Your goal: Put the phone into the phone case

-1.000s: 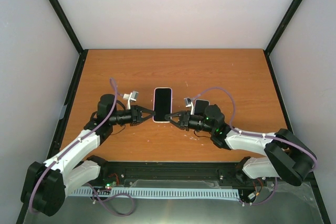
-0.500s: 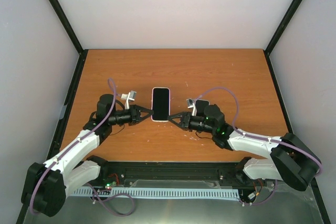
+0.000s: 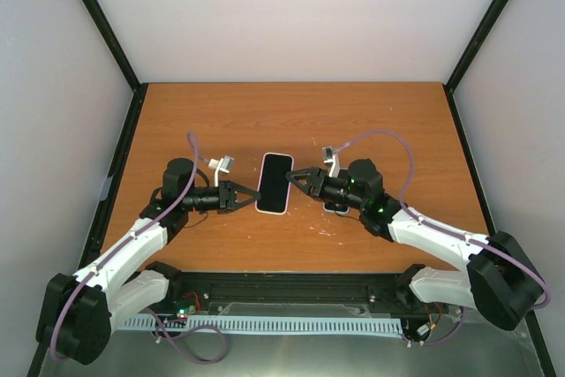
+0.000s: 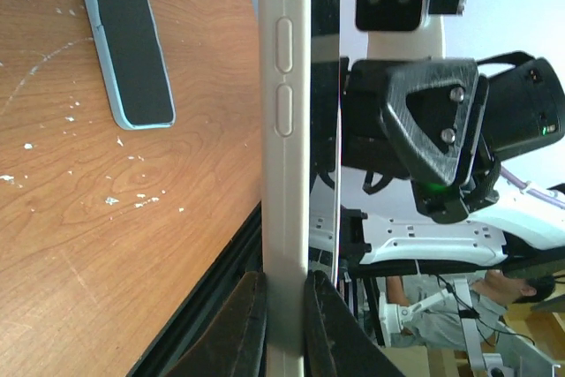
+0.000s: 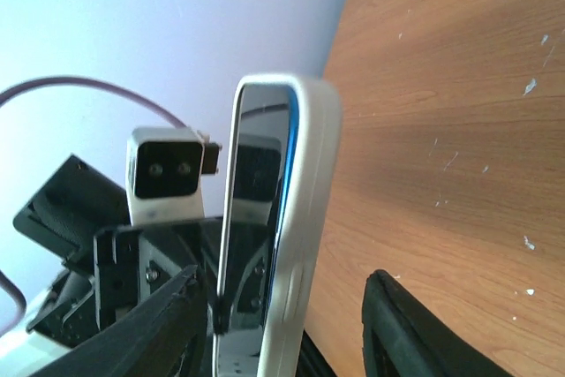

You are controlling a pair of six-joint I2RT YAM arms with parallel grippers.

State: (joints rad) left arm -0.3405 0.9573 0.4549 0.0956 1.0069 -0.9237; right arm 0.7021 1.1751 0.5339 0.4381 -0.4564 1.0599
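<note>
The robot's left gripper will set the dark-screened phone with the whitish rim down on the wood point(image 3: 286, 188) next to the sky-blue phone case.
My left gripper point(image 3: 254, 196) point(image 4: 284, 275) is shut on the lower edge of a dark-screened phone with a whitish rim point(image 3: 274, 183) point(image 4: 284, 130), held roughly level above the table. My right gripper point(image 3: 296, 178) point(image 5: 282, 284) is open, with its fingers standing apart on either side of that phone's point(image 5: 300, 218) other end. In the left wrist view the black phone point(image 4: 128, 41) lies flat on the wood inside the rim of the pale sky-blue phone case point(image 4: 146, 124). From above, my right arm covers nearly all of it.
The wooden table point(image 3: 221, 121) is walled in by white panels on three sides. A black rail point(image 3: 291, 287) runs along the near edge between the arm bases. Small white flecks mark the wood point(image 5: 530, 86).
My right gripper has opened and let go of the whitish-rimmed phone, and its wrist has swung towards the back of the table. The left gripper still holds that phone, shifted slightly to the right.
</note>
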